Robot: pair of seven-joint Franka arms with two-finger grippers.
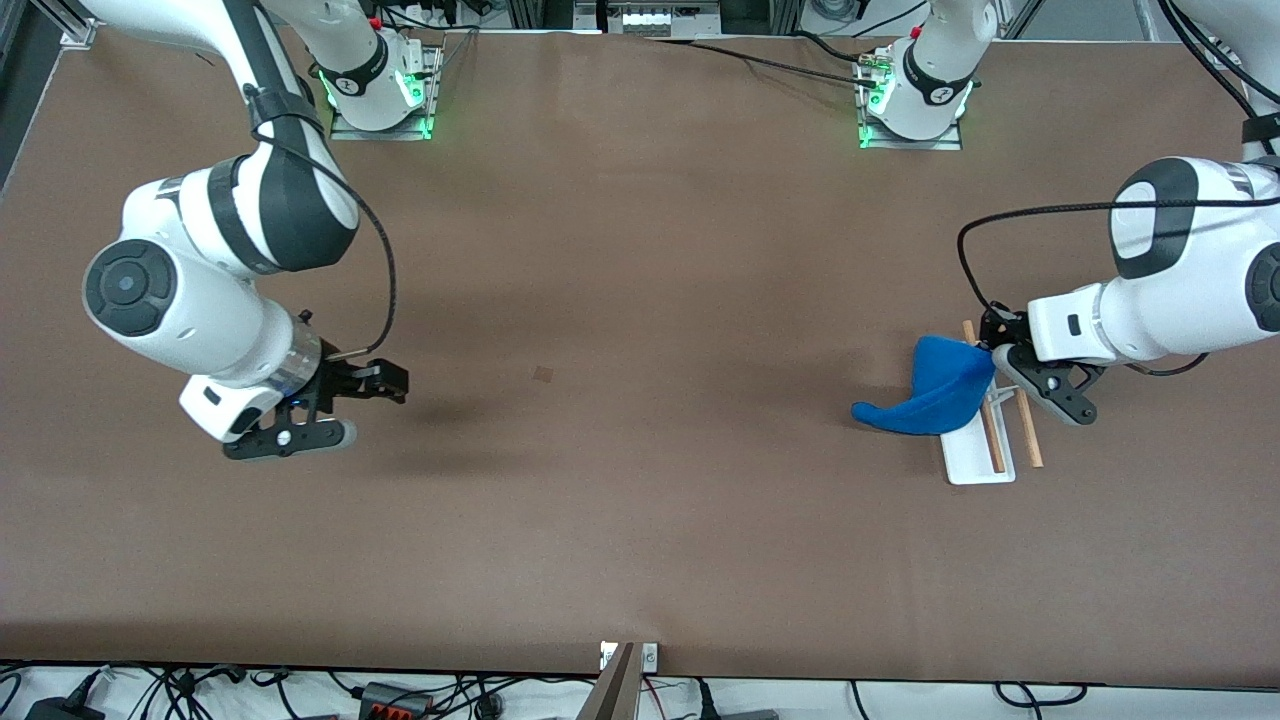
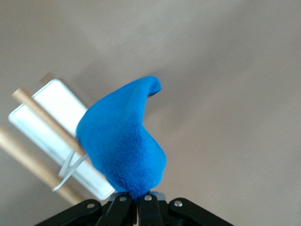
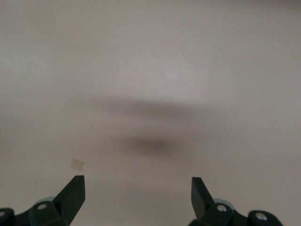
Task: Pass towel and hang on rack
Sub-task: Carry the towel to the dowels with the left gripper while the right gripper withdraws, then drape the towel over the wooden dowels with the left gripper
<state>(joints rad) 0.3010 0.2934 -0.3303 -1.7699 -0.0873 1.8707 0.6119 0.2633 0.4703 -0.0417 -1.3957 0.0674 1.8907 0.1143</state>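
Note:
The blue towel will hang draped across both wooden rods [image 1: 986, 379] [image 2: 75, 174], above the rack's white base, when my left gripper lets go of it.
The blue towel [image 1: 938, 391] hangs from my left gripper [image 1: 993, 352], which is shut on one corner of it above the rack [image 1: 985, 452]. The towel drapes down over the rack's rods and its free end lies toward the table's middle. The rack has a flat white base and two light-brown wooden rods [image 1: 1027, 425], at the left arm's end of the table. In the left wrist view the towel [image 2: 123, 141] rises from the closed jaws, with the rack's base [image 2: 56, 106] and a rod [image 2: 44, 120] beside it. My right gripper [image 1: 385, 382] is open and empty, waiting over bare table at the right arm's end; its view shows its fingertips [image 3: 73, 190] wide apart.
A small brown mark [image 1: 543, 374] lies on the brown table near the middle. Cables run along the table's front edge, and a metal bracket [image 1: 628, 657] sits at its centre.

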